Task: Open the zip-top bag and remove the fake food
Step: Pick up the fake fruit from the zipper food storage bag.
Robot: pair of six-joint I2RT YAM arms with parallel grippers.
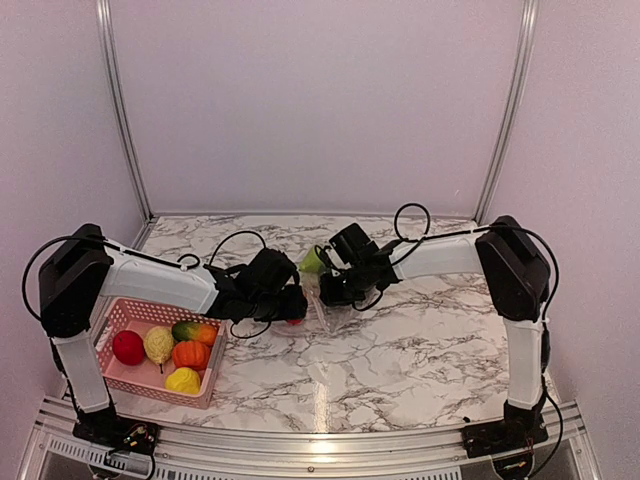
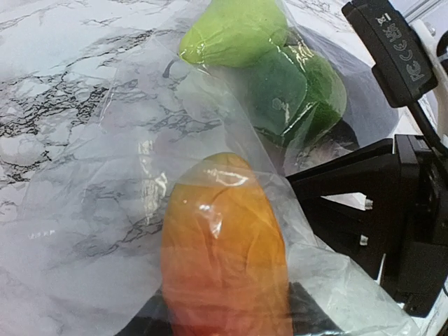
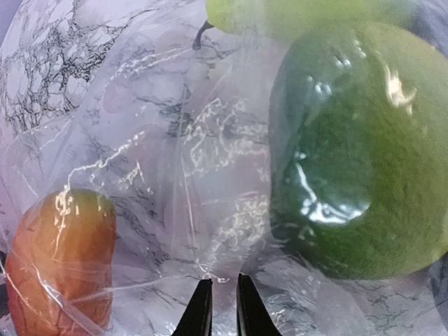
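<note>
The orange-red fruit will lie between the red apple and the yellow lemon (image 1: 148, 374) when my left gripper releases it.
The clear zip-top bag (image 1: 331, 314) lies crumpled on the marble table between my two grippers. Inside it are an orange-red fruit (image 2: 224, 238), a light green pear (image 2: 234, 31) and a dark green piece (image 2: 297, 94). My left gripper (image 2: 227, 311) reaches into the bag, its dark fingers (image 2: 140, 320) closed against both sides of the orange-red fruit. My right gripper (image 3: 218, 283) has its jaws almost together, pinching the bag's film (image 3: 175, 140). In that view the dark green piece (image 3: 357, 161) sits to the right and the orange-red fruit (image 3: 59, 259) to the lower left.
A pink mesh basket (image 1: 113, 311) stands at the near left and holds a red apple (image 1: 127, 347), an orange pumpkin (image 1: 190, 354), a yellow lemon (image 1: 183, 380) and other pieces. My left gripper (image 1: 290, 303) and right gripper (image 1: 335, 292) nearly meet at mid-table.
</note>
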